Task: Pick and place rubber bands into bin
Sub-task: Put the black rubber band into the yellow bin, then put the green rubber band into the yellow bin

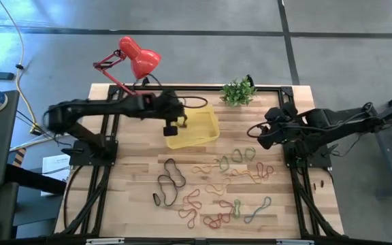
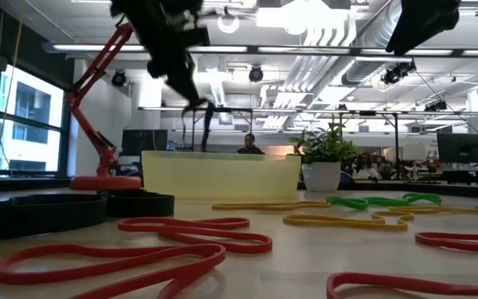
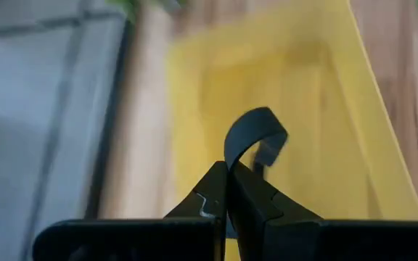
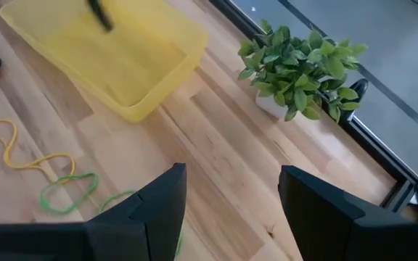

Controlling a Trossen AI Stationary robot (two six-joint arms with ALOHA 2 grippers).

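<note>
The robot's left gripper should release the black rubber band on the bottom of the yellow bin, near the bin's lamp-side end [image 1: 179, 125].
My left gripper [image 1: 172, 128] hangs over the near left part of the translucent yellow bin [image 1: 194, 129], shut on a black rubber band [image 3: 254, 132]. Many more rubber bands lie loose on the wood nearer the front: large black ones [image 1: 171, 180], and red, orange, green and tan ones [image 1: 240, 170]. In the low view the red ones [image 2: 139, 249] lie closest, with the bin [image 2: 222, 174] behind them. My right gripper [image 4: 231, 210] waits open at the table's right, above bare wood, with nothing between its fingers. My left gripper pinches the black rubber band between its two fingertips [image 3: 216, 190]. A curled loop of the band [image 3: 256, 123] stands out past the tips. The fingers slant down from the table's left. The band dangles [image 2: 208, 124] clear above the bin.
A red desk lamp [image 1: 138, 58] stands behind the bin at the far left. A small potted plant [image 1: 238, 90] sits at the far edge, right of the bin. A black frame runs around the table's edges [image 1: 114, 88]. Bare wood lies between the bin and the plant.
</note>
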